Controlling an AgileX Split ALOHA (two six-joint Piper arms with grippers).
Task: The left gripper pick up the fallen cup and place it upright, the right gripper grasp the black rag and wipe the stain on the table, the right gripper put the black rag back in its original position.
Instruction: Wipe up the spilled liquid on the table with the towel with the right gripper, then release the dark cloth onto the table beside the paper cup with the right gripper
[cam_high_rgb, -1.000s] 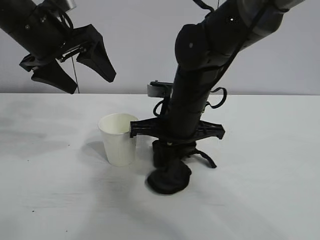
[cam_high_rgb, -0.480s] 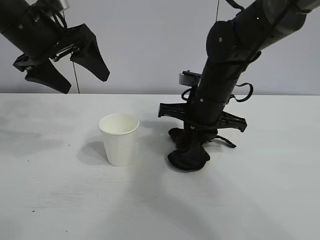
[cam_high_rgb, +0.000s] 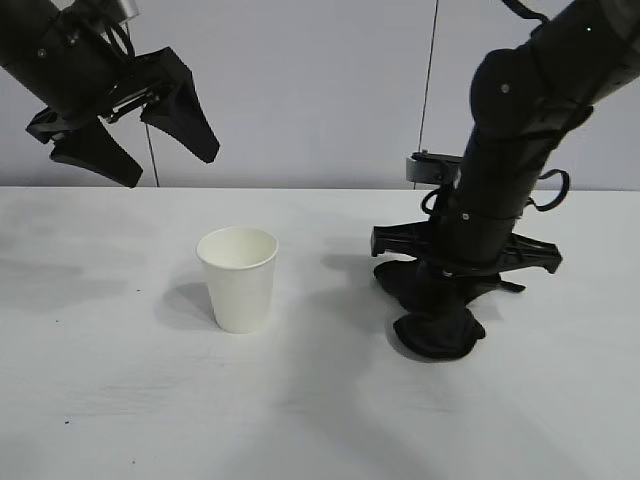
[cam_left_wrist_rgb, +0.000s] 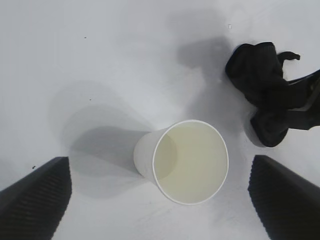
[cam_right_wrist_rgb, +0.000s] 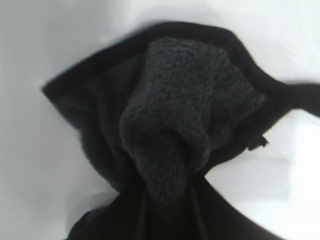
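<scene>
The robot's right gripper will release the black rag on the bare tabletop (cam_high_rgb: 518, 336) beside it, farther from the white cup.
The white cup (cam_high_rgb: 238, 278) stands upright on the table (cam_high_rgb: 120, 410), left of centre; the left wrist view looks down into its empty mouth (cam_left_wrist_rgb: 190, 161). My left gripper (cam_high_rgb: 170, 166) hangs open high above the table's back left, its fingers (cam_left_wrist_rgb: 37, 197) wide on either side of the cup from above. My right gripper (cam_high_rgb: 438, 300) points down to the right of the cup, shut on the black rag (cam_high_rgb: 432, 312), whose bunched lower end touches the table. The right wrist view shows the rag (cam_right_wrist_rgb: 190, 100) pinched between the fingers. No stain shows.
A plain grey wall (cam_high_rgb: 320, 90) rises behind the table's far edge. The right arm's thick body (cam_high_rgb: 520, 130) leans in from the upper right. Bare white tabletop lies in front of the cup and the rag.
My right gripper has dragged the rag to the right across the table, away from the cup. The left gripper shifted slightly left, then held still and open.
</scene>
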